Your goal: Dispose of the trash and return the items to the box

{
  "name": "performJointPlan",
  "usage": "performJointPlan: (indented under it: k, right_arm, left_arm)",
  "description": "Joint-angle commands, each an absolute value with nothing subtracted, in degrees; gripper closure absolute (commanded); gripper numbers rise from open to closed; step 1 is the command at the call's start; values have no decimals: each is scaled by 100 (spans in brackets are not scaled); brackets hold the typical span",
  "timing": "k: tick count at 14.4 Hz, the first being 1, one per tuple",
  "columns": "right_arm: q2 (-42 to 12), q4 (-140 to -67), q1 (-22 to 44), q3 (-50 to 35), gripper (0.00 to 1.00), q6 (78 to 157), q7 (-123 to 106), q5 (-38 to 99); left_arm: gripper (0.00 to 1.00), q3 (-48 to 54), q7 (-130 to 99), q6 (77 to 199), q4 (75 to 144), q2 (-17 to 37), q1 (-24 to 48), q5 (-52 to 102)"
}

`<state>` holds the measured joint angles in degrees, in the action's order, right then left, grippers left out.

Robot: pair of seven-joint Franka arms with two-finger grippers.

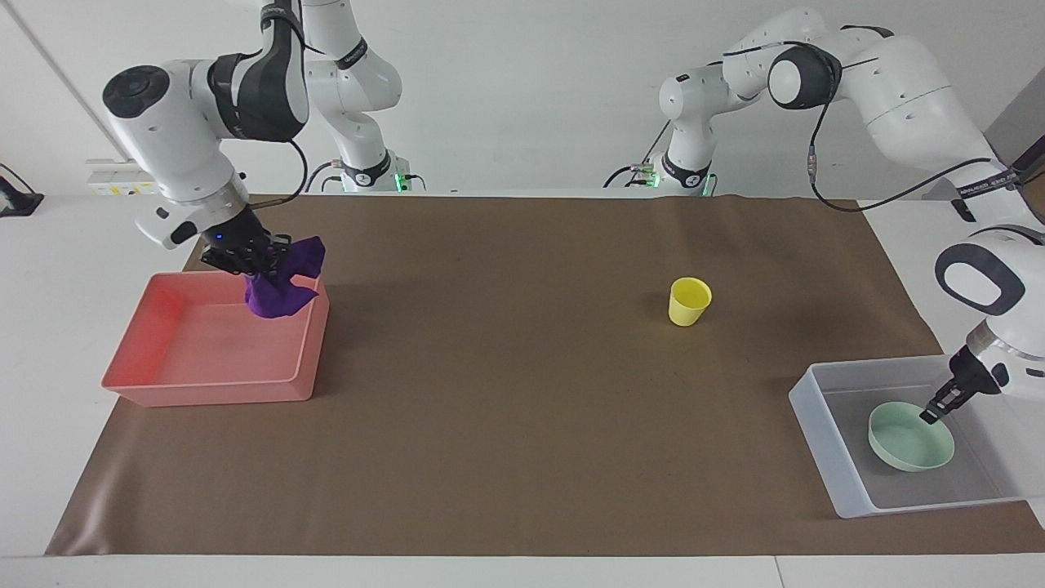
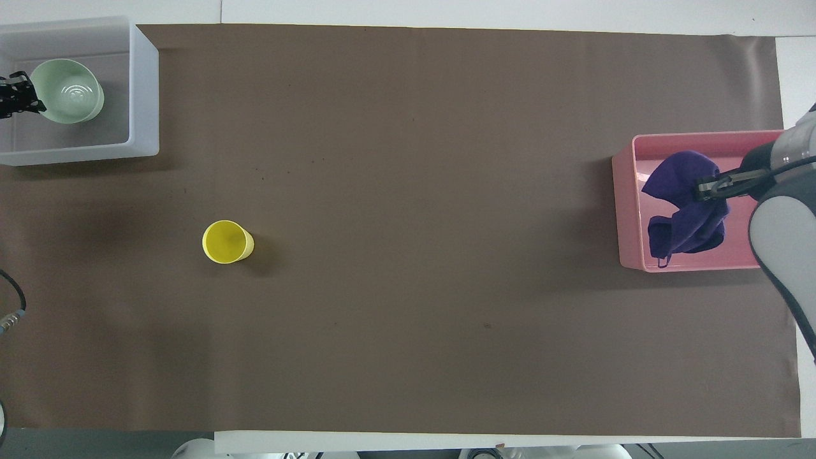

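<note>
My right gripper is going to release the deep-purple rag inside the pink tray's end (image 2: 676,215) nearest the middle of the table.
My right gripper (image 1: 255,263) is shut on the deep-purple rag (image 1: 282,282) and holds it in the air over the pink tray (image 1: 204,385); the rag (image 2: 685,204) hangs over the tray's end nearest the table's middle. My left gripper (image 1: 936,411) is down inside the translucent box (image 1: 823,441), shut on the rim of the mint-green bowl (image 1: 910,441), which sits low in the box (image 2: 144,89). The bowl (image 2: 67,99) covers the box's sticker. The yellow cup (image 1: 689,300) stands upright on the brown mat, nearer to the robots than the box.
The pink tray (image 2: 628,210) lies at the right arm's end of the table, the box at the left arm's end. The brown mat (image 1: 506,408) covers the table between them, with only the cup (image 2: 227,241) on it.
</note>
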<state>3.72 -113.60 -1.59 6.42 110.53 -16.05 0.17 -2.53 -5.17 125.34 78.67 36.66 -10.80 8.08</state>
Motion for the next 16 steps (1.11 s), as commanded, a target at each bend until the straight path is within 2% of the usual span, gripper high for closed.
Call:
performJointPlan:
  k: [1, 2, 3, 4, 6, 8, 12, 14, 15, 16]
  right_arm:
    - [220, -11723, -596, 580, 100, 11853, -2458, -53]
    - [150, -11899, -685, 580, 100, 12222, -2574, -53]
    - [19, -11961, -764, 580, 99, 12408, -2584, -53]
    - [-130, -11962, -782, 580, 99, 12454, -2575, -53]
    - [-351, -11997, -774, 580, 96, 12716, -2558, -53]
    - [-422, -12216, -765, 580, 96, 13059, -2540, -53]
    - [-799, -12287, -817, 580, 84, 13333, -2496, -53]
    - [-800, -12278, -826, 580, 67, 13307, -2496, -53]
    - [-800, -12278, -817, 580, 45, 13307, -2496, -53]
    - [-809, -12252, -826, 580, 15, 13281, -2496, -53]
  left_arm:
    - [62, -299, -308, 12996, 8146, 3577, -932, 888]
    - [22, -325, -308, 13356, 8400, 3542, -810, 879]
    - [9, -334, -325, 13620, 8594, 3498, -783, 862]
    - [0, -343, -334, 13684, 8648, 3481, -774, 861]
    - [0, -378, -369, 13588, 8613, 3385, -712, 696]
    - [0, -378, -360, 13143, 8622, 2964, -694, 196]
    - [0, -334, -439, 11132, 8657, 1962, -352, -246]
    - [0, -299, -527, 9737, 8762, 1523, -90, -237]
    - [0, -299, -597, 9025, 9015, 1251, 234, -237]
    - [0, -299, -754, 8678, 9374, 1031, 551, -237]
